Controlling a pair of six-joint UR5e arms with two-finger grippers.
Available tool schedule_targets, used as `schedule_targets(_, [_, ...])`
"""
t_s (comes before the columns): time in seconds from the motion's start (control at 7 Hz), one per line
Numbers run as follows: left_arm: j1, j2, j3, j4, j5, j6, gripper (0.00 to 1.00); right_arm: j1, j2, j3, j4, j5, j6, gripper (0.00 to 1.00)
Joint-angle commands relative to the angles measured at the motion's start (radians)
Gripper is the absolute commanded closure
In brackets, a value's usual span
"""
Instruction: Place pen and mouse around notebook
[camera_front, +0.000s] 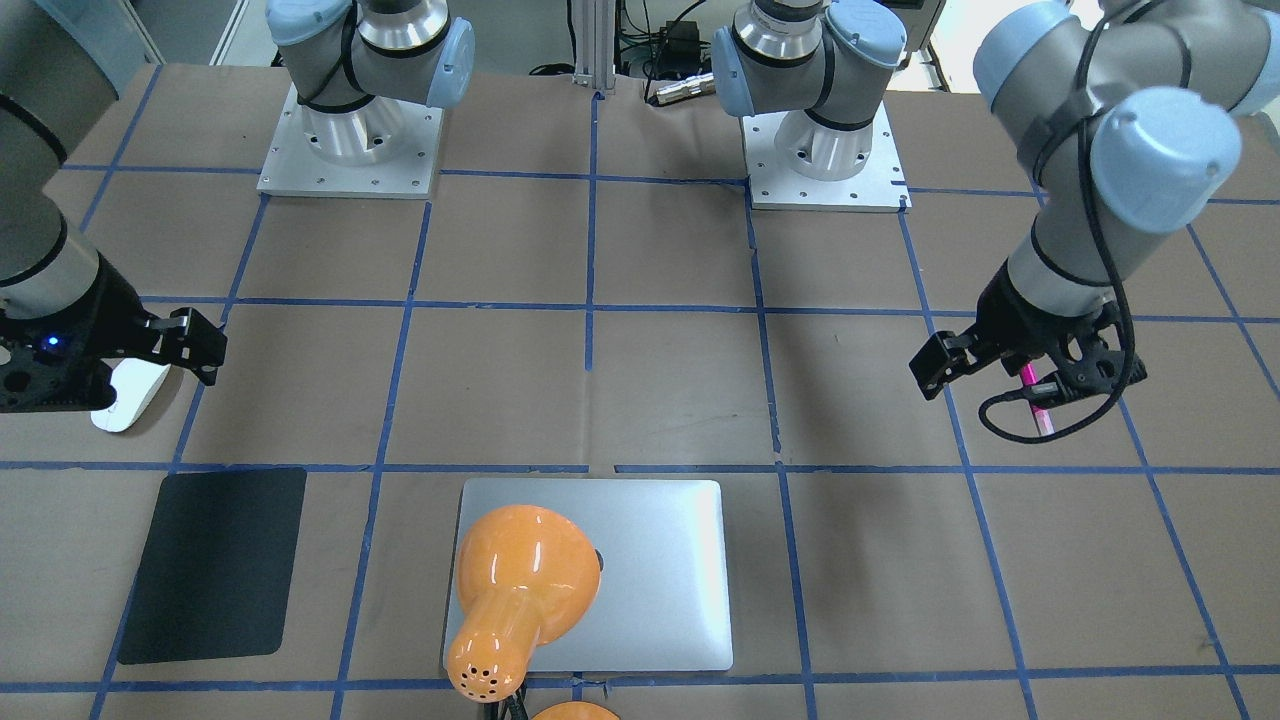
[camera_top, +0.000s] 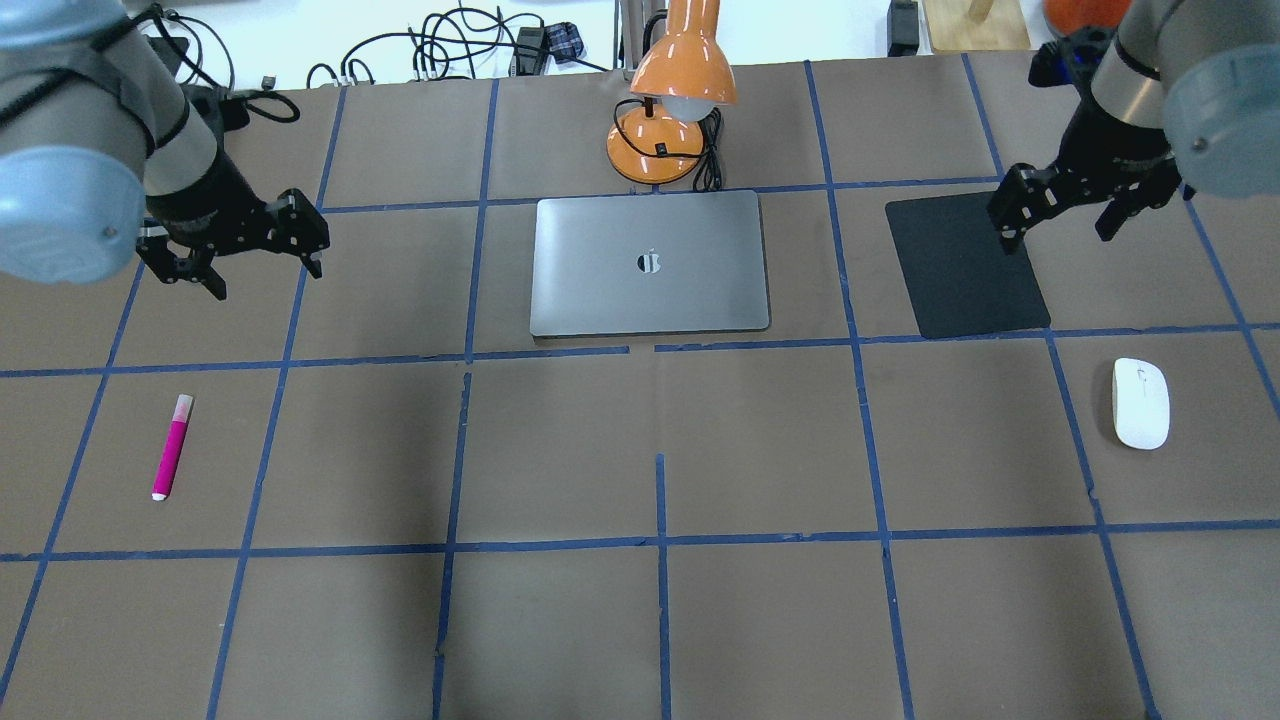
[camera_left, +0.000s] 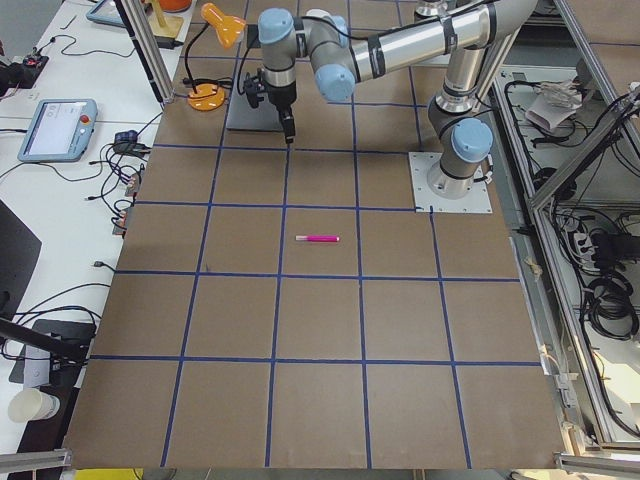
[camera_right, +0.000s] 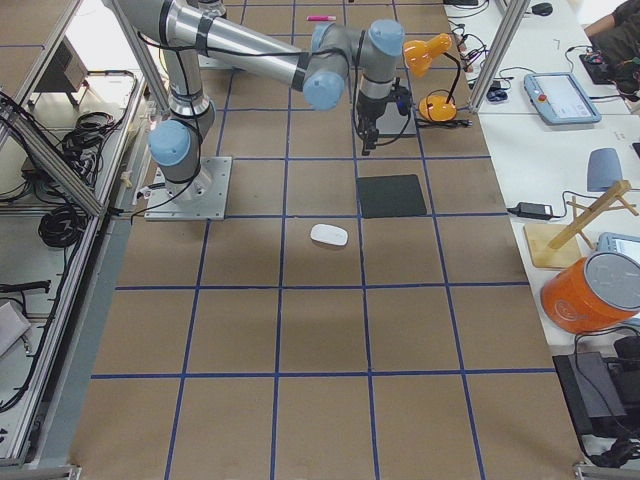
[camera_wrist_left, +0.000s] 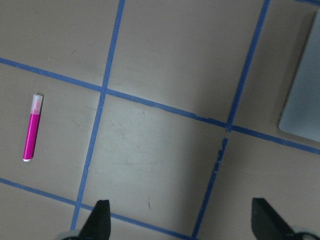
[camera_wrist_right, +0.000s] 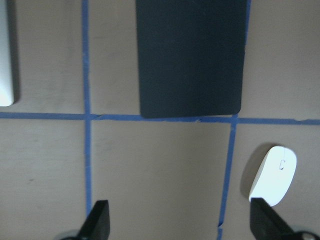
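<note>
The robot's right gripper should next move down to the white mouse and grip the mouse's sides (camera_front: 137, 386) (camera_wrist_right: 270, 182), just behind the mouse's scroll wheel.
The pink pen (camera_top: 172, 447) lies on the brown table at the left, well short of my left gripper (camera_top: 265, 275), which hangs open and empty above the table. The left wrist view shows the pen (camera_wrist_left: 32, 129) off to the left of the open fingers (camera_wrist_left: 100, 222). The white mouse (camera_top: 1141, 403) rests on the table at the right. My right gripper (camera_top: 1055, 235) hovers open over the black mat's near edge; the mouse (camera_wrist_right: 274, 174) sits off to the right, clear of its fingers. The silver notebook (camera_top: 650, 262) lies shut in the middle at the back.
A black mat (camera_top: 965, 265) lies right of the notebook. An orange desk lamp (camera_top: 668, 110) stands behind the notebook, its head leaning over it. Blue tape lines grid the table. Cables run along the far edge.
</note>
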Motion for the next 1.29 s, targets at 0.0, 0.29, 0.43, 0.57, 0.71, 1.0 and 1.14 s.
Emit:
schedule_targets(0.0, [0.235,-0.07,-0.232,0.351,-0.008,0.398,0.0,-0.192,0.015,0.156,-0.178,-0.013,-0.159,0.0])
schedule_targets(0.29, [0.407,-0.124,-0.286,0.469,-0.139,0.709,0.0,-0.234,0.101,0.172,-0.188,-0.019,-0.203,0.0])
schedule_targets(0.43, [0.461,-0.142,-0.315,0.486,-0.154,0.746,0.0,-0.234,0.121,0.174,-0.195,-0.044,-0.19,0.0])
schedule_targets(0.57, [0.472,-0.147,-0.329,0.49,-0.149,0.738,0.01,-0.247,0.135,0.175,-0.194,-0.047,-0.196,0.0])
schedule_targets(0.71, [0.474,-0.15,-0.323,0.49,-0.146,0.736,0.13,-0.282,0.144,0.178,-0.185,-0.045,-0.198,0.0])
schedule_targets(1.0, [0.474,-0.156,-0.32,0.49,-0.146,0.738,0.49,-0.305,0.149,0.231,-0.195,-0.048,-0.186,0.0])
schedule_targets(1.14, [0.473,-0.161,-0.317,0.492,-0.148,0.736,0.7,-0.31,0.15,0.246,-0.206,-0.039,-0.172,0.0])
